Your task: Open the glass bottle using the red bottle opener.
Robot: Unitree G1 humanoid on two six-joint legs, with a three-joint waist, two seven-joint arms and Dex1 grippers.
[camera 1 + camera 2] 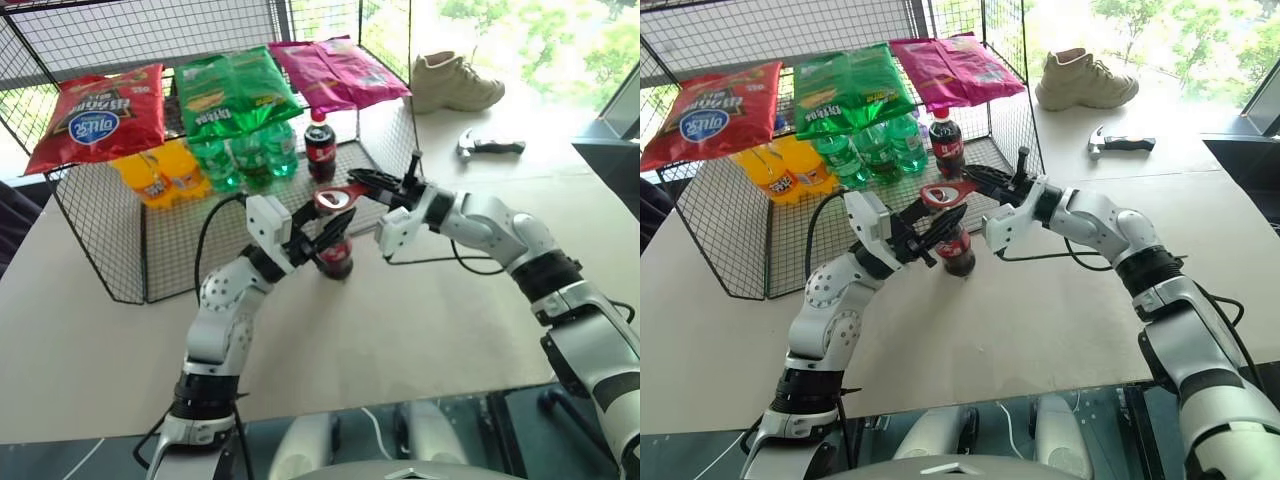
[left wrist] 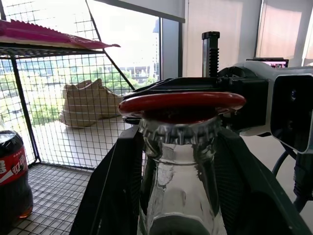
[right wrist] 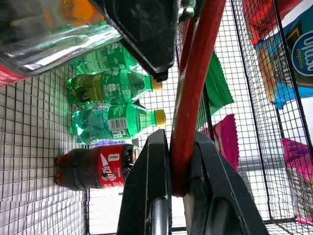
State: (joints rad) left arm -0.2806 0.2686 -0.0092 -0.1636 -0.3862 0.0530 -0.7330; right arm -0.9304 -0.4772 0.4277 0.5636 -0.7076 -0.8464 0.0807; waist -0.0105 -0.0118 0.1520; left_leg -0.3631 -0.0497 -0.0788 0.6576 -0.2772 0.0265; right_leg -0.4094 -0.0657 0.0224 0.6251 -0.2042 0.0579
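Note:
My left gripper needs to open and take the wider part lower down (image 2: 182, 223) before prying, as its fingers pinch the glass bottle's neck close under the cap.
The glass bottle (image 1: 336, 256) stands upright on the table in front of the wire cage, and my left gripper (image 1: 328, 236) is shut around its neck. In the left wrist view its clear neck (image 2: 178, 186) rises between my two black fingers (image 2: 110, 196), with the crimped metal cap (image 2: 179, 133) on top. The red bottle opener (image 1: 334, 198) has its oval ring lying over the cap (image 2: 182, 103). My right gripper (image 1: 364, 183) is shut on the opener's slim handle (image 3: 192, 103), reaching in from the right at cap height.
Just behind the bottle is a black wire cage (image 1: 100, 235) holding a plastic cola bottle (image 1: 320, 148), green bottles (image 1: 245, 160) and orange bottles (image 1: 155, 176), with snack bags (image 1: 232, 90) on top. A beige shoe (image 1: 452, 82) and a hammer (image 1: 488, 146) lie at the back right.

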